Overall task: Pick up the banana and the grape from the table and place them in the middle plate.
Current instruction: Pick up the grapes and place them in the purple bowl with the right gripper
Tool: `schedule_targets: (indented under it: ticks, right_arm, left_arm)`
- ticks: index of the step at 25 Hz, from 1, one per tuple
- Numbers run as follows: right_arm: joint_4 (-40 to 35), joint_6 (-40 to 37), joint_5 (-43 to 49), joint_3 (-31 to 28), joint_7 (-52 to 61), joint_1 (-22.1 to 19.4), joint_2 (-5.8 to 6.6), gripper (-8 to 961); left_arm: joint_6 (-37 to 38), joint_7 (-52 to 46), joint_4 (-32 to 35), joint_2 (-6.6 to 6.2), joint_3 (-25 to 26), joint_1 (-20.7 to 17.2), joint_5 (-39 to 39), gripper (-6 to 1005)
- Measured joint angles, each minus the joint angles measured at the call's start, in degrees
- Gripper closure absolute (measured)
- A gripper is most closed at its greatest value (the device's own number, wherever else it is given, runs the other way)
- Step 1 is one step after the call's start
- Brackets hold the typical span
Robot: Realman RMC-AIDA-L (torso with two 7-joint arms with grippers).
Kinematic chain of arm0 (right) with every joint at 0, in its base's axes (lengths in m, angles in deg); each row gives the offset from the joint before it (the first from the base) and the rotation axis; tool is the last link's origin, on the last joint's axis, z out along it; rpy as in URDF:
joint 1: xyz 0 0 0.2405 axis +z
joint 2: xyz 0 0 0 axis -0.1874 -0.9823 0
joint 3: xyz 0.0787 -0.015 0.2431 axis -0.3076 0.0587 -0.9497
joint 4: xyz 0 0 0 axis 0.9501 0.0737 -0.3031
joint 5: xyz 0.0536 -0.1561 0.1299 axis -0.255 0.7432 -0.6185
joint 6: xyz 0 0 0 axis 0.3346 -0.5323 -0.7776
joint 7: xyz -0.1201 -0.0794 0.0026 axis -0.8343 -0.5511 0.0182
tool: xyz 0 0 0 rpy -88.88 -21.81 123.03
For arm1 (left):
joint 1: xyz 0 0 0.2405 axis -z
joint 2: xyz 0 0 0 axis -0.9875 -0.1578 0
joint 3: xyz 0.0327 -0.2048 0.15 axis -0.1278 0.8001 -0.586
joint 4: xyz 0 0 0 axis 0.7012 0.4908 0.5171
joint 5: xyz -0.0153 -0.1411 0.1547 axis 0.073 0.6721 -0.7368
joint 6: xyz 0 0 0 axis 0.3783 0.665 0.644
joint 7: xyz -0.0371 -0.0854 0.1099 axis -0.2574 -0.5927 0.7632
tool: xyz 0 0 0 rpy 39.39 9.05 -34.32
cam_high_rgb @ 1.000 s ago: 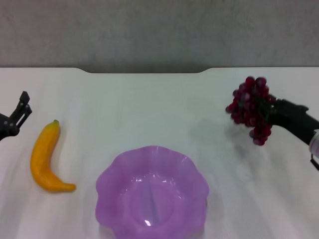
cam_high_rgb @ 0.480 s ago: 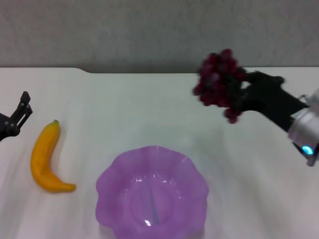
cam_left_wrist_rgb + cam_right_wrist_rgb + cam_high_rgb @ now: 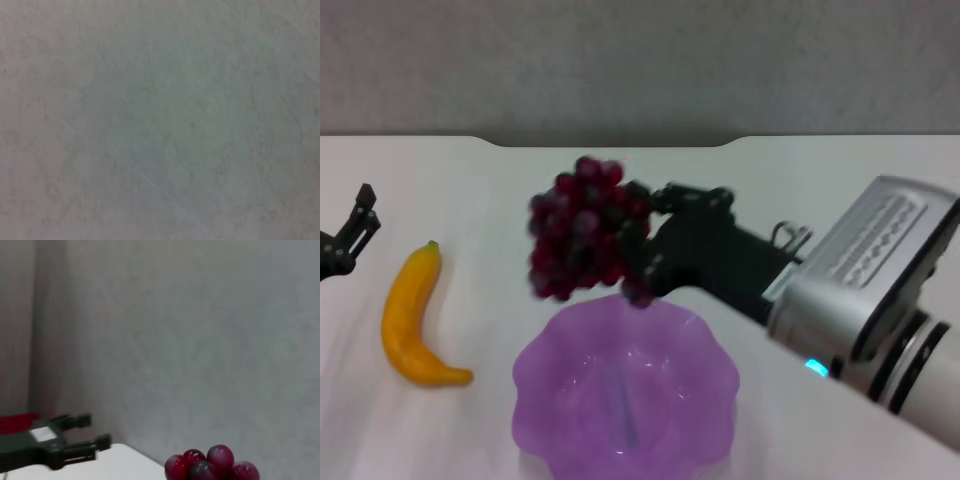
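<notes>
The robot's right gripper should release the grape bunch at the centre of the purple scalloped middle plate [image 3: 627,389]. The bunch is now above the plate's far rim.
My right gripper [image 3: 638,245] is shut on the dark red-purple grape bunch [image 3: 577,228] and holds it in the air just above the far rim of the purple scalloped middle plate [image 3: 545,375]. The top of the bunch also shows in the right wrist view [image 3: 212,465]. The yellow banana [image 3: 408,322] lies on the white table [image 3: 820,190] left of the plate. My left gripper [image 3: 358,222] is open and empty, high over the table at the far left, just beyond the banana. It also shows far off in the right wrist view [image 3: 95,437].
A grey wall [image 3: 640,60] rises behind the table's notched far edge. My right arm's silver wrist [image 3: 870,280] reaches across the table's right half. The left wrist view shows only a bare grey surface.
My right gripper has carried the grape bunch up off the table at the right and leftward to above the plate's far rim. The left gripper, the banana and the plate have not moved.
</notes>
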Motion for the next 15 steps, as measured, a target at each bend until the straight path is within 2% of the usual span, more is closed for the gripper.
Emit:
schedule_targets:
  ticks: [9, 15]
  right_arm:
    - [-1.2, 8.9, 0.1, 8.0, -0.3, -0.7, 0.01, 687]
    - [-1.1, 10.2, 0.1, 11.4, -0.7, 0.0, 0.24, 688]
  left_arm:
    - [1.2, 0.0, 0.0, 0.0, 0.2, -0.2, 0.1, 119]
    - [2.4, 0.8, 0.0, 0.0, 0.3, -0.3, 0.1, 119]
